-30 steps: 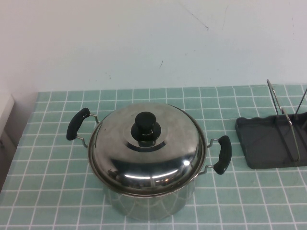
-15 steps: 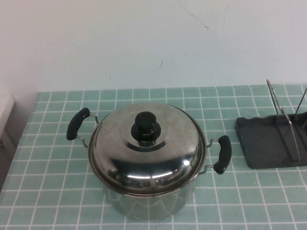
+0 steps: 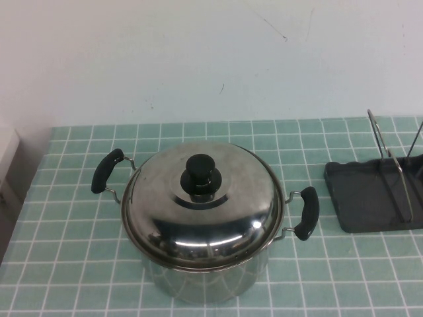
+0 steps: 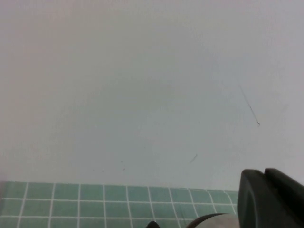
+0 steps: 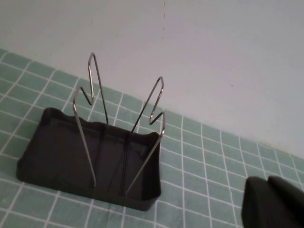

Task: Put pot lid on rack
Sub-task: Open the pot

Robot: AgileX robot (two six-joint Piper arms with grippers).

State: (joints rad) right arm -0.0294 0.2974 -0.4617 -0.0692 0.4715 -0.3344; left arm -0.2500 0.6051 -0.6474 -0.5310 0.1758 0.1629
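The pot lid's black knob point(image 3: 200, 170) is next for my left gripper to go to and close on, because the lid has to come off the pot.
The shiny steel pot lid point(image 3: 218, 221) with its black knob point(image 3: 200, 173) sits closed on the deep steel pot point(image 3: 205, 285) at the table's middle. A sliver of the lid's rim shows in the left wrist view point(image 4: 213, 221). The dark grey rack point(image 3: 367, 198) with upright wire loops point(image 3: 390, 162) stands at the right edge, apart from the pot; it also shows in the right wrist view point(image 5: 52, 156), standing bare. Neither arm shows in the high view. My left gripper point(image 4: 265, 190) is shut and empty, back from the pot. My right gripper point(image 5: 267, 192) is shut and empty, back from the rack.
The pot's two black side handles point(image 3: 107, 170) point(image 3: 307, 212) stick out left and right. The green tiled table point(image 3: 66, 264) meets a pale wall point(image 3: 211, 59) behind. A white object point(image 3: 6, 152) stands at the far left edge.
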